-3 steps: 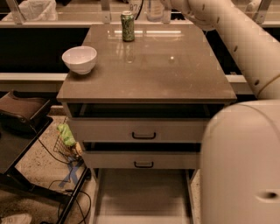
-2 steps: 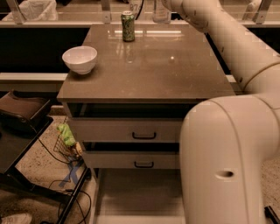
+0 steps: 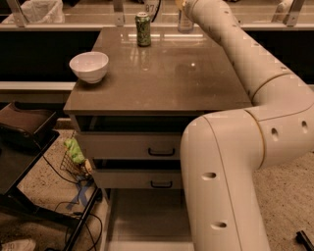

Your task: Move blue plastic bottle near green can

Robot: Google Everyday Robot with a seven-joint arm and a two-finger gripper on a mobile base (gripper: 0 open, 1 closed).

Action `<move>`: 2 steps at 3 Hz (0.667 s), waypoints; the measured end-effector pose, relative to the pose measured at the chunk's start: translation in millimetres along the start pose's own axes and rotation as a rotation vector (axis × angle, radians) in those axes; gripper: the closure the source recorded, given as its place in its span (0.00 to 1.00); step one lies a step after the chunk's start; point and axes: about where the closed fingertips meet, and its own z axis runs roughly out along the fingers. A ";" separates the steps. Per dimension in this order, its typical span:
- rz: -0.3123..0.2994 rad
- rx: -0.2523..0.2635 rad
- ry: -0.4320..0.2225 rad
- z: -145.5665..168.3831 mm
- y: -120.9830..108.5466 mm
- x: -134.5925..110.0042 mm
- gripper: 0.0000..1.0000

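My gripper is to let go of the blue plastic bottle. It will set it on the table top level with the green can's base [image 3: 174, 47], a small gap away.
The green can [image 3: 143, 29] stands upright at the back of the brown table top [image 3: 162, 78], left of centre. The blue plastic bottle [image 3: 184, 21] hangs in my gripper above the back edge to the right of the can, about a hand's width away; only its lower clear body shows, and its cap is hidden by the arm. My gripper [image 3: 181, 4] is at the top edge of the view, right over the bottle's top, at the end of my white arm [image 3: 245, 59].
A white bowl [image 3: 89, 65] sits at the table's left edge. Two drawers [image 3: 132, 147] lie below the top. My arm's big elbow [image 3: 230, 186] fills part of the lower right. A dark stand [image 3: 24, 132], cables and a green object [image 3: 74, 151] lie on the left.
My arm has swung left, and its elbow now covers less of the lower right. The can and bowl have not moved.
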 end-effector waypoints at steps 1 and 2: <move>0.033 0.004 0.000 13.4 -2.3 20.5 1.00; 0.053 0.001 0.005 22.6 -2.0 37.8 1.00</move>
